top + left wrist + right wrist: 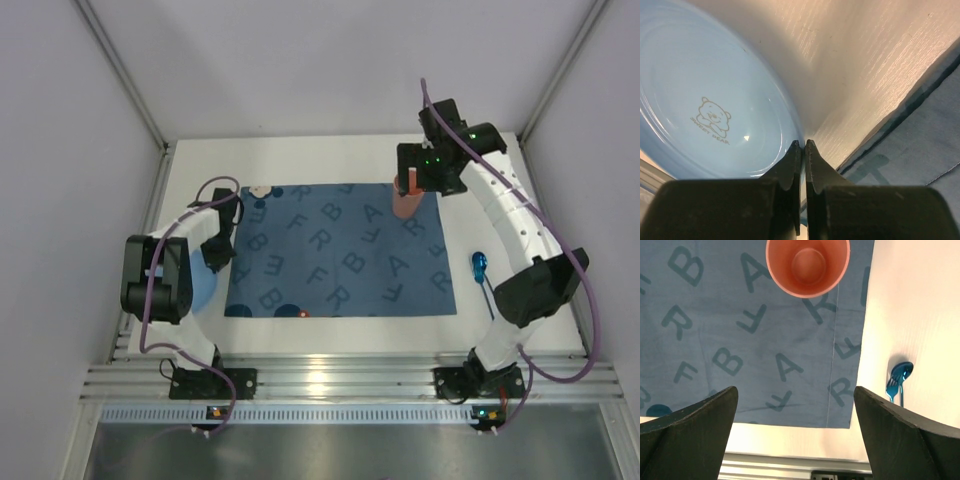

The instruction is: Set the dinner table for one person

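Next, my left gripper lets go of the light blue plate on the middle of the dark blue mat [328, 258].
The white dinner table [330, 335] carries a dark blue letter-printed mat [340, 250] in its middle. A light blue plate [203, 290] with a bear print [705, 90] is held up off the table left of the mat, partly hidden under my left arm. My left gripper [215, 262] is shut on the plate's right rim [803, 145]. An orange cup [405, 205] stands upright on the mat's far right corner [807, 265]. My right gripper [410, 185] is open and empty above the mat, just near of the cup [795, 390]. A blue fork [480, 268] lies on the table right of the mat [900, 377].
A small pale round thing [260, 190] sits at the mat's far left corner. A small red spot [303, 314] shows at the mat's near edge. Grey walls close in the table on the left, back and right. A metal rail [330, 380] runs along the near edge.
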Controlling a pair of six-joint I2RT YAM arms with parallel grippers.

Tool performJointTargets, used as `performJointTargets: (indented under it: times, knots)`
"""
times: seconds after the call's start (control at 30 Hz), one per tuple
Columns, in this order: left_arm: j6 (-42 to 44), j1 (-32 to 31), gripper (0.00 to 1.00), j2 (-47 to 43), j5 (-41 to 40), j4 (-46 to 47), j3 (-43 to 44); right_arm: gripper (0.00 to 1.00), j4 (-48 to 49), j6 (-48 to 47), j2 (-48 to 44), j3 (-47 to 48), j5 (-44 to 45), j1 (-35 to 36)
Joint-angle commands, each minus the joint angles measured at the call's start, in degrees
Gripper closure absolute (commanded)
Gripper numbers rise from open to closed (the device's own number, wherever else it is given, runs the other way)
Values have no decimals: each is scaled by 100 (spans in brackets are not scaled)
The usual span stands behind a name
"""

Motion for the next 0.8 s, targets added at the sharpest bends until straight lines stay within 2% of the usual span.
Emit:
performJointTargets:
  times: [0.0, 0.13, 0.23, 0.3, 0.4, 0.57, 0.77]
  knots:
    - [62, 10, 100, -165, -58, -99, 62, 0, -62, -42, -537, -39, 231, -34]
    - [0, -498, 100, -640, -48, -485, 754, 0, -203, 124, -915, -329, 486, -42]
    - [-420, -1333, 100, -466, -207, -1091, 1588, 0, -212, 300, -1354, -751, 565, -69]
    - [-825, -1948, 100, -334, 38, -1302, 1950, 0, -255, 432, -1662, -1005, 627, -69]
    - [-1281, -2792, 100, 44, 206, -1321, 2557, 0, -405, 564, -2039, -1286, 802, -86]
    - [-1494, -3986, 100, 1344, 285, -1593, 3761, 0, -756, 696, -2698, -1674, 1083, -122]
    - [-1608, -4744, 100, 2601, 408, -1628, 5150, 0, -1099, 810, -3471, -2235, 1207, -148]
